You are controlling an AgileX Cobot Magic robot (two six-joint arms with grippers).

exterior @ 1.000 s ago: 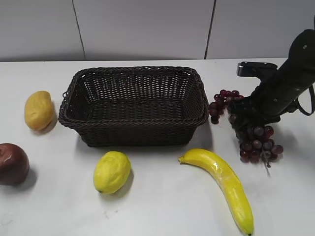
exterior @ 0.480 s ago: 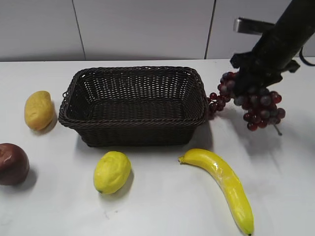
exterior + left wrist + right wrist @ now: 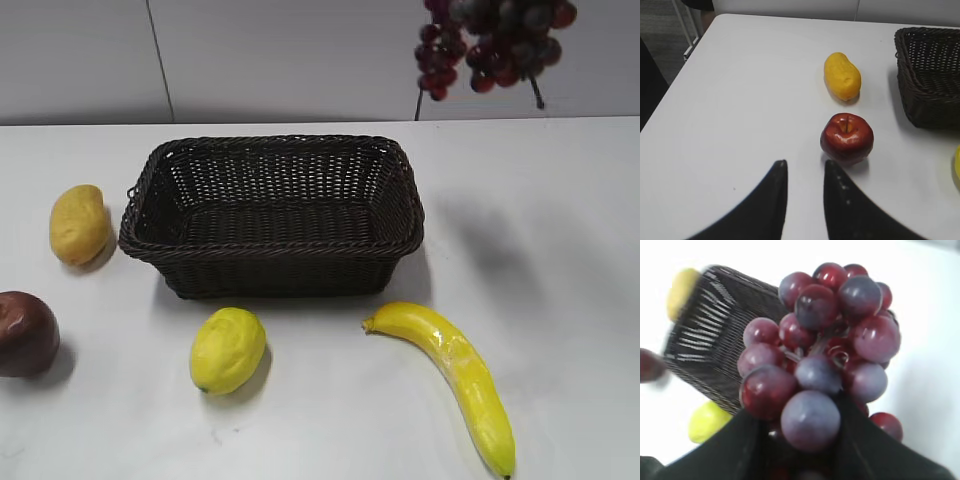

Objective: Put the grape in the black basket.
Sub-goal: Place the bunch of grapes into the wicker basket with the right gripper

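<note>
My right gripper is going to put the grape down on the middle of the black basket's woven bottom (image 3: 271, 210).
The grape (image 3: 492, 40) is a bunch of dark red-purple grapes hanging at the top edge of the exterior view, high above the table and right of the black basket (image 3: 272, 255). My right gripper (image 3: 800, 415) is shut on the grape (image 3: 825, 350); its arm is out of the exterior view. The woven black basket (image 3: 715, 345) is empty and shows blurred below in the right wrist view. My left gripper (image 3: 805, 165) is open and empty over bare table, near the apple (image 3: 847, 138), with the black basket (image 3: 930, 75) at right.
A banana (image 3: 455, 375) lies front right and a lemon (image 3: 228, 349) front of the basket. A yellow mango (image 3: 79, 224) and a dark red apple (image 3: 25, 333) lie at left. White table, grey wall behind.
My right gripper has lifted the grape from the table right of the basket up to the top of the exterior view. The arm has left that view.
</note>
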